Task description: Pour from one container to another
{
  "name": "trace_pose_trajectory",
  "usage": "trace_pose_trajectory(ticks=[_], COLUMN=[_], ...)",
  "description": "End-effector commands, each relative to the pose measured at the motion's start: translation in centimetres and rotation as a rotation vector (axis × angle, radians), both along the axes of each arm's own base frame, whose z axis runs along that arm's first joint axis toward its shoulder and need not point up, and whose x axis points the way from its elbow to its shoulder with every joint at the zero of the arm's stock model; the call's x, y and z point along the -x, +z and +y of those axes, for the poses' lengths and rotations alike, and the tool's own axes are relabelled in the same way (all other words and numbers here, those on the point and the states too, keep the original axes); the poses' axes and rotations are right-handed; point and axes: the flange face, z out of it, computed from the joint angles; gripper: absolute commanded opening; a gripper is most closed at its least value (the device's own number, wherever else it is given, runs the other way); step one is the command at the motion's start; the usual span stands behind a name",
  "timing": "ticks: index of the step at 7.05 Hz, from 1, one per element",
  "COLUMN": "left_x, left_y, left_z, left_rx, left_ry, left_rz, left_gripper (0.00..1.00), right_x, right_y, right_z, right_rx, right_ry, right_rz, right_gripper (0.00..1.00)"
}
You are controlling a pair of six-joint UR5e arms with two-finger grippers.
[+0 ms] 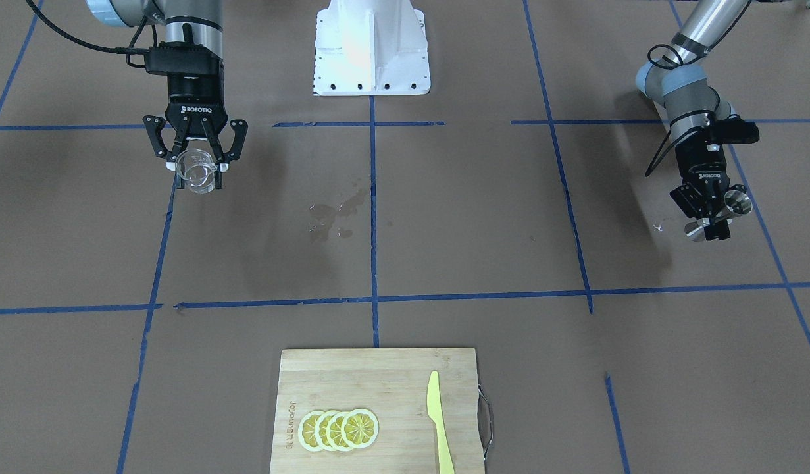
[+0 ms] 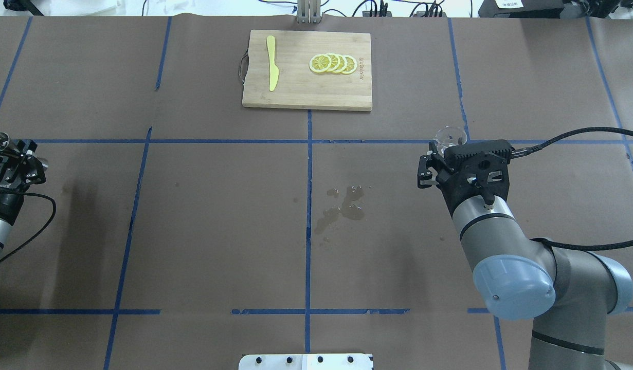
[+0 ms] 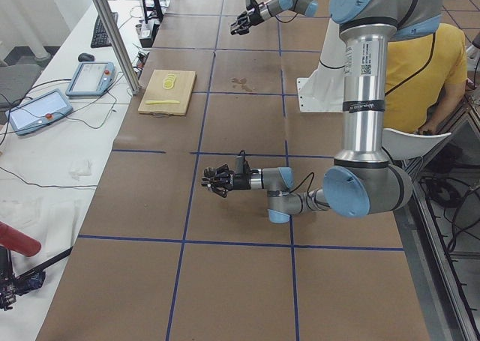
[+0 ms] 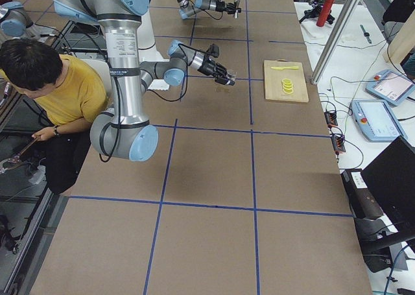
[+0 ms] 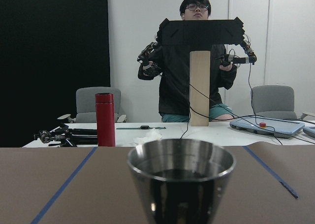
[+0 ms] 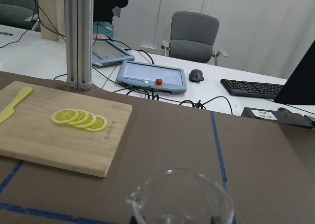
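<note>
The steel jigger, now held over the left side of the table, will go down from my left gripper onto the brown paper (image 1: 670, 228), beside the small shiny drop.
The clear glass measuring cup (image 1: 197, 174) hangs upright above the table between the fingers of my right gripper (image 1: 197, 166), which is shut on it. It also shows in the overhead view as the cup (image 2: 450, 136) ahead of the right gripper (image 2: 446, 148), and its rim and spout fill the bottom of the right wrist view as the cup (image 6: 179, 197). The shiny steel jigger (image 1: 720, 214) is gripped at its waist by my left gripper (image 1: 712, 220) at the table's far left end. Its upright top cone is the jigger (image 5: 181, 182). The two arms are far apart.
A wet spill (image 2: 342, 205) marks the brown paper at the table's middle. A bamboo cutting board (image 2: 295, 95) with lemon slices (image 2: 332, 63) and a yellow knife (image 2: 271, 69) lies at the far edge. The white robot base (image 1: 372, 46) stands between the arms. A person in yellow (image 4: 58, 87) sits beside it.
</note>
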Motion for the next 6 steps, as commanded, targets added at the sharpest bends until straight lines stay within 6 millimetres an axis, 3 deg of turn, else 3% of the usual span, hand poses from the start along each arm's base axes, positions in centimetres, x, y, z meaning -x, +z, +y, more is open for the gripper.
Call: trace_pose_trajectory(ticks=[1,6], left_x=[-0.22,-0.14], left_y=[0.45,0.32], left_z=[0.25,0.6], left_rx=[0.018,0.022], left_ry=[0.074,0.146], left_rz=[-0.004,-0.026], left_gripper=[0.0,0.0], right_x=[0.0,-0.2], right_y=[-0.12,-0.32], right_z=[-0.02,0.03], right_rx=[-0.002,-0.005], right_ry=[0.001,0.002], right_rz=[-0.001,-0.004], right_gripper=[0.0,0.0])
